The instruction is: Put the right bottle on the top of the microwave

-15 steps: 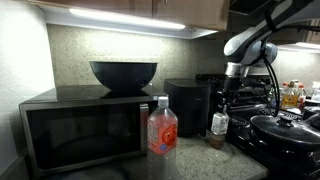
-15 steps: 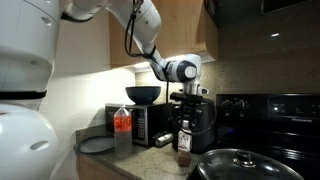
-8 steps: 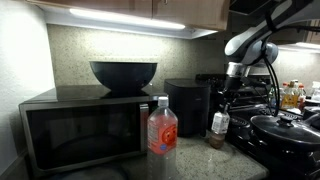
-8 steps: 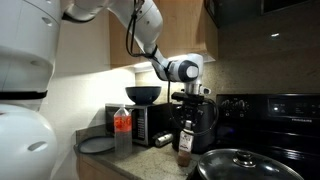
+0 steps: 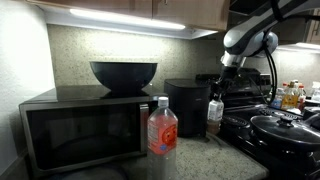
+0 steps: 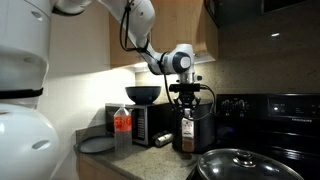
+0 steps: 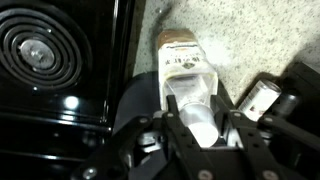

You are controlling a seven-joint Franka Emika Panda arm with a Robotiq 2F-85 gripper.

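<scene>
Next, the gripper will lift the small bottle higher above the counter (image 5: 192,156), so it's too early to release it.
The small right bottle (image 5: 214,113) with white cap and brownish liquid hangs in my gripper (image 5: 216,100), lifted off the counter beside the stove. It also shows in an exterior view (image 6: 186,128) and in the wrist view (image 7: 187,75), where my gripper (image 7: 196,112) fingers clamp its cap end. The black microwave (image 5: 80,132) stands at the left of the counter, with a dark bowl (image 5: 123,74) on its flat top. It also shows far off in an exterior view (image 6: 148,122).
A larger clear bottle with a red label (image 5: 162,129) stands in front of the microwave. A black cylindrical appliance (image 5: 188,106) stands between microwave and stove. A black stove with a lidded pan (image 5: 285,129) is to the right. A small can (image 7: 262,96) lies on the counter.
My gripper has risen with the small bottle, lifting it off the counter and slightly toward the black appliance.
</scene>
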